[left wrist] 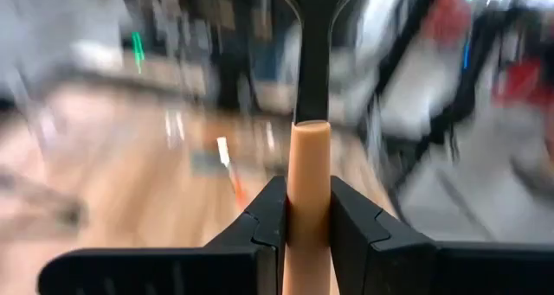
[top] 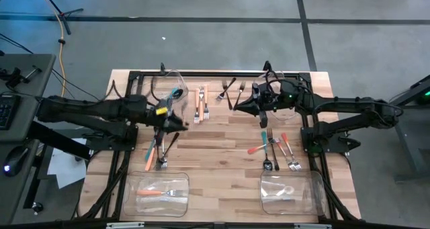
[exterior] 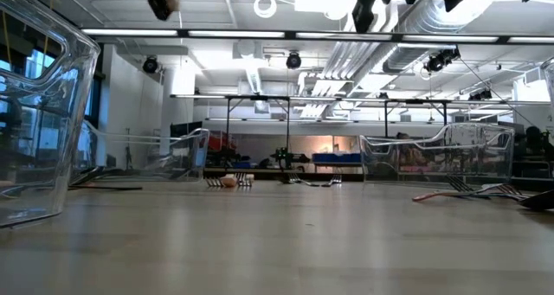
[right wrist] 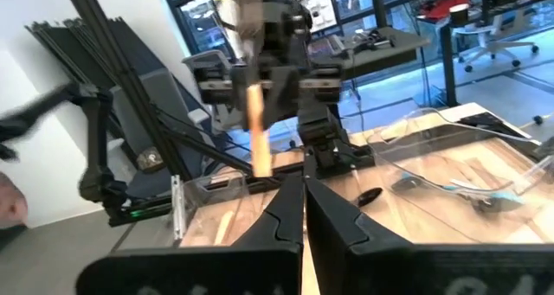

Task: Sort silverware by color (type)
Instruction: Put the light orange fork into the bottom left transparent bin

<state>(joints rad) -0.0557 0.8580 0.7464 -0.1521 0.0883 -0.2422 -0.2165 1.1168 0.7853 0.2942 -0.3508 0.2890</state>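
Next, I release the orange-handled piece from my left gripper just on the near side of the orange fork (top: 163,200) inside the clear bin.
My left gripper (left wrist: 309,210) is shut on an orange-handled piece of silverware (left wrist: 309,161) with a dark metal neck, held above the table's middle left (top: 179,123). My right gripper (right wrist: 303,204) is shut and empty. It hovers over the far middle (top: 236,107), facing the left gripper (right wrist: 255,79). More silverware lies flat on the wood: an orange trio (top: 200,103), dark forks (top: 228,89), a mixed group at the left (top: 158,152) and another at the right (top: 275,148). My left gripper pinches the orange handle (left wrist: 309,191) between its two fingers (left wrist: 270,215), below where the handle meets the dark metal neck (left wrist: 313,79). The fingers come nearly level from the table's left and lie across the handle. The piece stands roughly upright, metal end up, clear of the table.
Clear plastic bins stand at the near left (top: 176,201), with an orange fork inside, near right (top: 306,201), far left (top: 176,78) and far right (top: 277,78). A black frame (top: 222,73) runs around the table's edge. Bare wood (top: 215,155) lies between the silverware groups.
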